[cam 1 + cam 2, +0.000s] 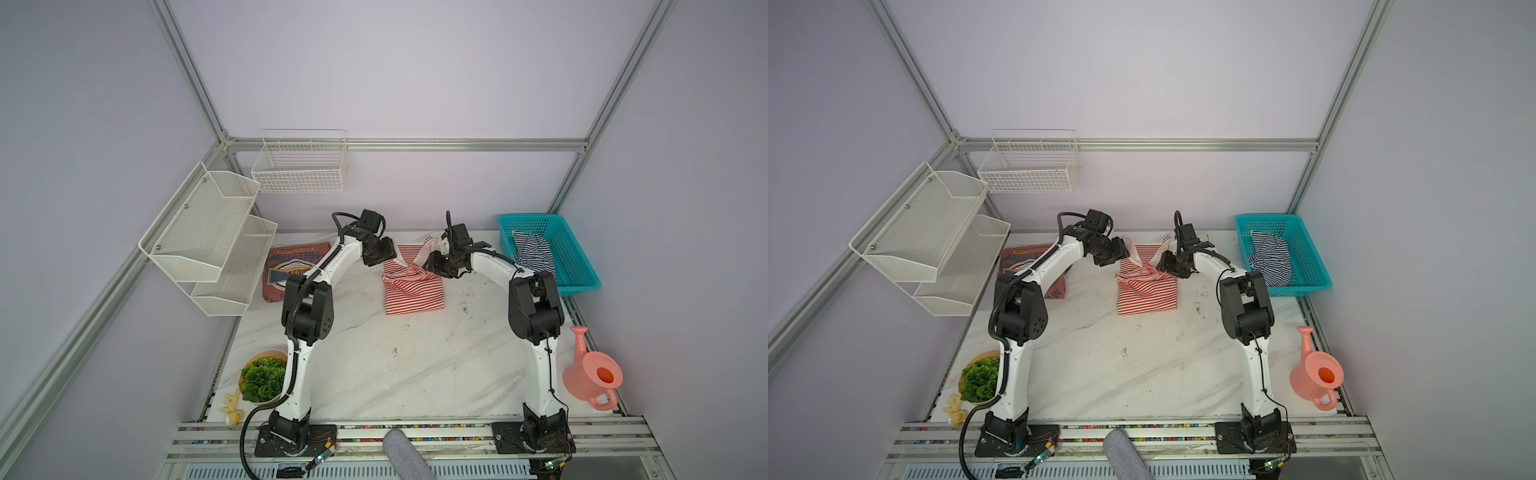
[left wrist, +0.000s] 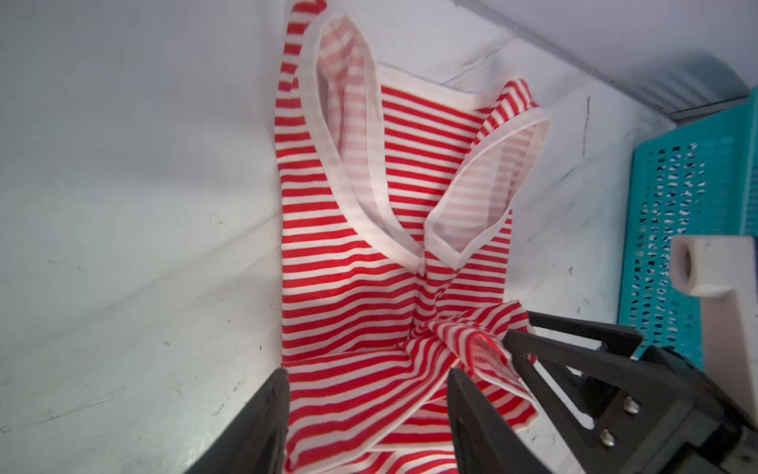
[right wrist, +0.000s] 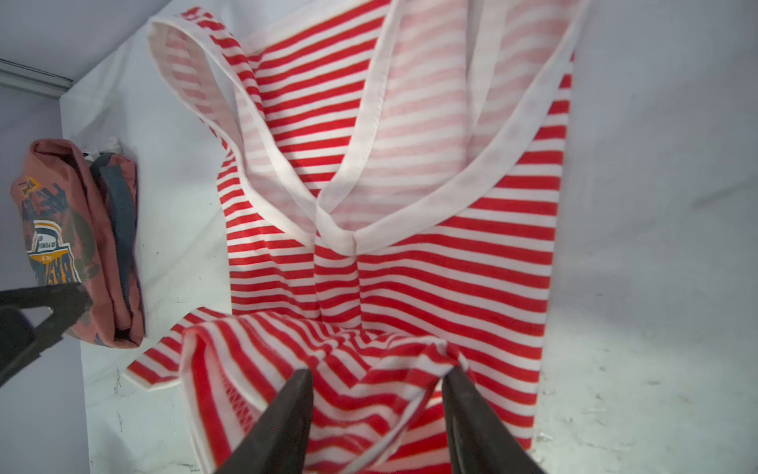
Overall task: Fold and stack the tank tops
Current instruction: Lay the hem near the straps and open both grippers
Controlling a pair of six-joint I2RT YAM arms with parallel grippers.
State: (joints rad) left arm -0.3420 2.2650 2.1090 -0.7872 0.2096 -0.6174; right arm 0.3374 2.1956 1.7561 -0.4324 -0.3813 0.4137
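Observation:
Next, I close my left gripper on the near folded corner [image 1: 387,312] of the red-and-white striped tank top, on the side of the tank top toward the rust-red garment.
The red-and-white striped tank top [image 1: 413,291] [image 1: 1146,295] lies at the back middle of the table, straps toward the back wall, with its hem end folded up in a rumpled layer over the body. My left gripper [image 1: 384,259] [image 2: 367,373] hovers open over the left end of that fold. My right gripper [image 1: 430,266] [image 3: 377,371] is open over the right end, and a bunched bit of cloth [image 3: 445,353] touches one fingertip. The navy-and-white striped tank top [image 1: 534,253] [image 1: 1268,257] lies crumpled in the teal basket [image 1: 571,253].
A folded rust-red printed garment [image 1: 276,270] [image 3: 69,230] lies back left, under the left arm. White mesh shelves [image 1: 208,237] jut over the left edge, and a wire basket [image 1: 299,166] hangs on the back wall. A potted plant [image 1: 264,378] stands front left, a pink watering can [image 1: 592,374] front right.

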